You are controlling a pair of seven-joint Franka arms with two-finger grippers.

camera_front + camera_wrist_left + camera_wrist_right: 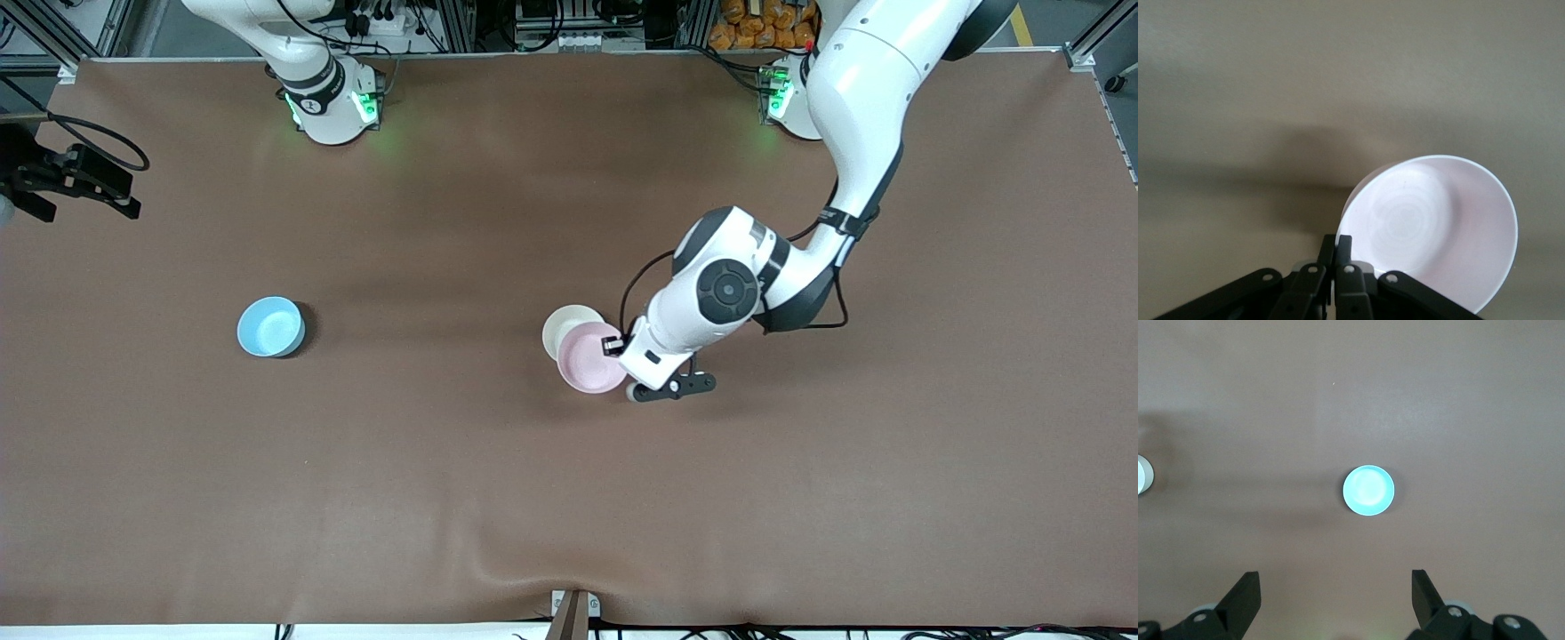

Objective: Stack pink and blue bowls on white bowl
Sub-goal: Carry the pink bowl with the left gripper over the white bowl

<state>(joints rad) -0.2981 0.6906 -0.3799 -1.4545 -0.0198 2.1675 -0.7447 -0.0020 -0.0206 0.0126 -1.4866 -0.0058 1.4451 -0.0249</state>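
Note:
The robot's left gripper needs to release the pink bowl, now tilted partly over the white bowl, upright inside the white bowl (577,331), so that it sits snug within the white bowl's rim.
My left gripper (615,346) is shut on the rim of the pale pink bowl (589,359) and holds it tilted, partly over the white bowl (567,324) on the table. In the left wrist view the fingertips (1337,244) pinch the pink bowl (1435,230), and the white bowl is hidden. The sky-blue bowl (270,326) stands alone toward the right arm's end of the table. My right gripper (1335,587) is open and empty, high over the blue bowl (1368,491). It shows at the left edge of the front view, and the right arm waits.
My black right gripper (67,178) sticks in at the right arm's end of the table. The brown table cover (533,498) has a wrinkle near the front edge.

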